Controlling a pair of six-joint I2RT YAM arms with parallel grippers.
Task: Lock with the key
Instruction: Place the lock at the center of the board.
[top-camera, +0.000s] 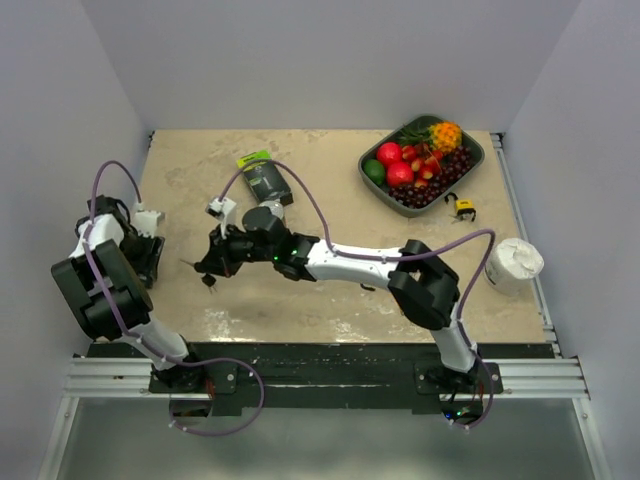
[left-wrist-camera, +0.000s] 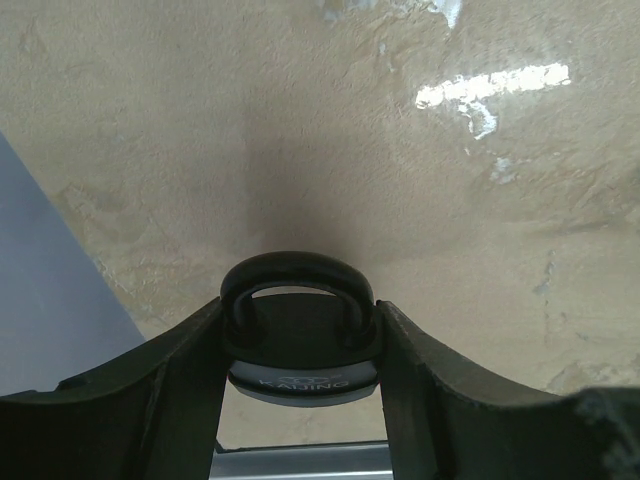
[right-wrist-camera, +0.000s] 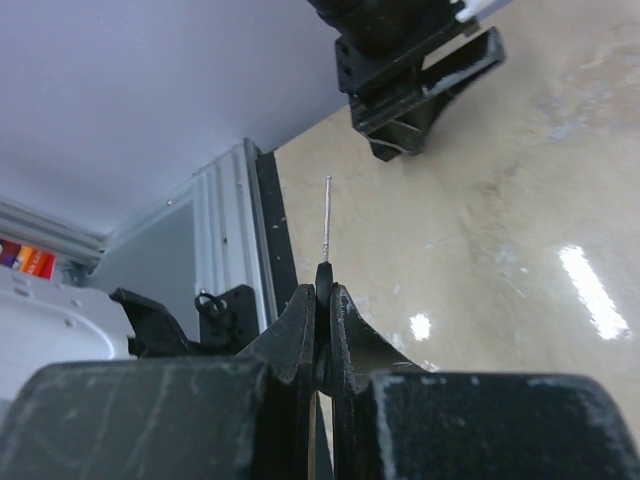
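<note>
Next, I set the padlock on the bare table (top-camera: 169, 260) between my left gripper and the key, using my left gripper.
A padlock (left-wrist-camera: 298, 362) with a black shackle and a black body sits between the fingers of my left gripper (left-wrist-camera: 300, 310), which is shut on its sides just above the table. That gripper (top-camera: 150, 255) is at the table's left edge. My right gripper (right-wrist-camera: 323, 285) is shut on the black head of a key (right-wrist-camera: 327, 215). The thin metal blade sticks straight out past the fingertips and points toward the left gripper (right-wrist-camera: 415, 75), with a gap between them. From above, the right gripper (top-camera: 212, 262) lies just right of the left one, key tip (top-camera: 189, 264) leading.
A dark tray of fruit (top-camera: 476, 150) stands at the back right. A green and black packet (top-camera: 262, 175) lies at the back middle. A small yellow and black object (top-camera: 462, 207) and a white roll (top-camera: 515, 262) sit on the right. A metal rail (right-wrist-camera: 225, 240) borders the table.
</note>
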